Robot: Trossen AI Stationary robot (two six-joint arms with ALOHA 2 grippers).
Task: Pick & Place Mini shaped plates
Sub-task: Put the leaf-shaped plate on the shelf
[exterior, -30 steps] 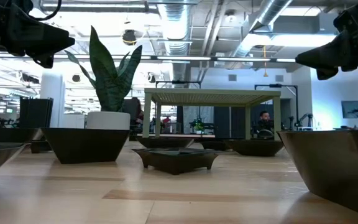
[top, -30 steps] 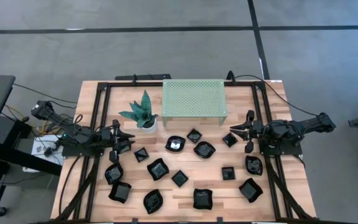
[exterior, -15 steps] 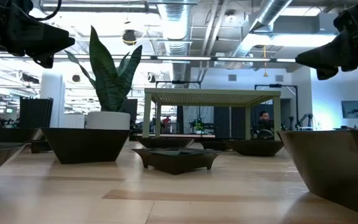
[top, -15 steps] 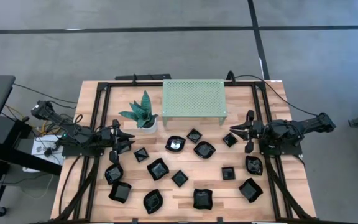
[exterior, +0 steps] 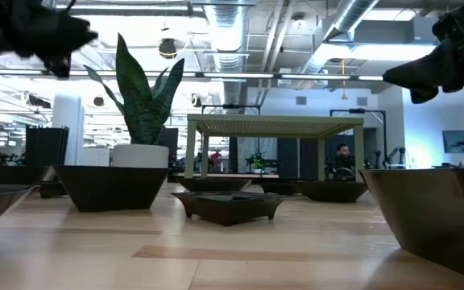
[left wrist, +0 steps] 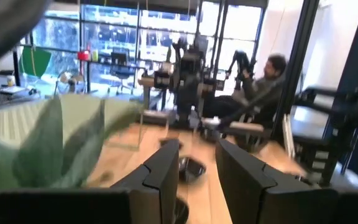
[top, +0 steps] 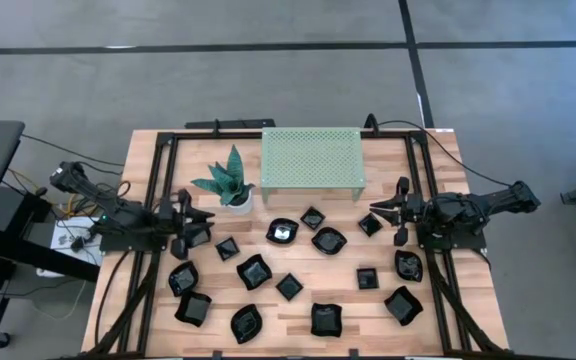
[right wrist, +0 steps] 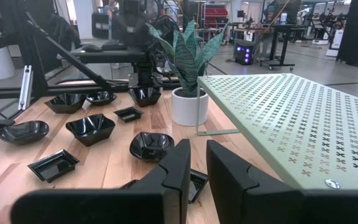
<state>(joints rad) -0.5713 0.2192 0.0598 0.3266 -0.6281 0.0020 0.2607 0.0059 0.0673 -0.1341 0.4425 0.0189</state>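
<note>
The curved black plate sits between the two small square plates in front of the green shelf. I will close my right gripper on the near-side edge [top: 331,252] of that curved plate.
Several small glossy black plates lie flat on the wooden table, among them one [top: 281,232] near the middle, one [top: 329,240] beside it, and others along the near edge [top: 325,319]. My left gripper [top: 200,226] hovers above the table's left part, near the plant, open and empty; its wrist view shows a gap between the fingers [left wrist: 197,155]. My right gripper [top: 378,211] hovers over the right part, above a small plate [top: 370,224], its fingers a narrow gap apart [right wrist: 199,155]. In the low view both grippers, left [exterior: 75,39] and right [exterior: 405,76], hang well above the plates.
A green perforated shelf [top: 311,160] stands at the far middle of the table. A green-leaved plant in a white pot [top: 232,185] stands left of it, close to my left gripper. Black frame rails [top: 158,200] run along both sides. A person [left wrist: 272,74] sits beyond the table.
My left gripper has risen and drawn back a little toward the table's left edge; it shows blurred in the low view and its wrist view. My right gripper and the plates have kept still.
</note>
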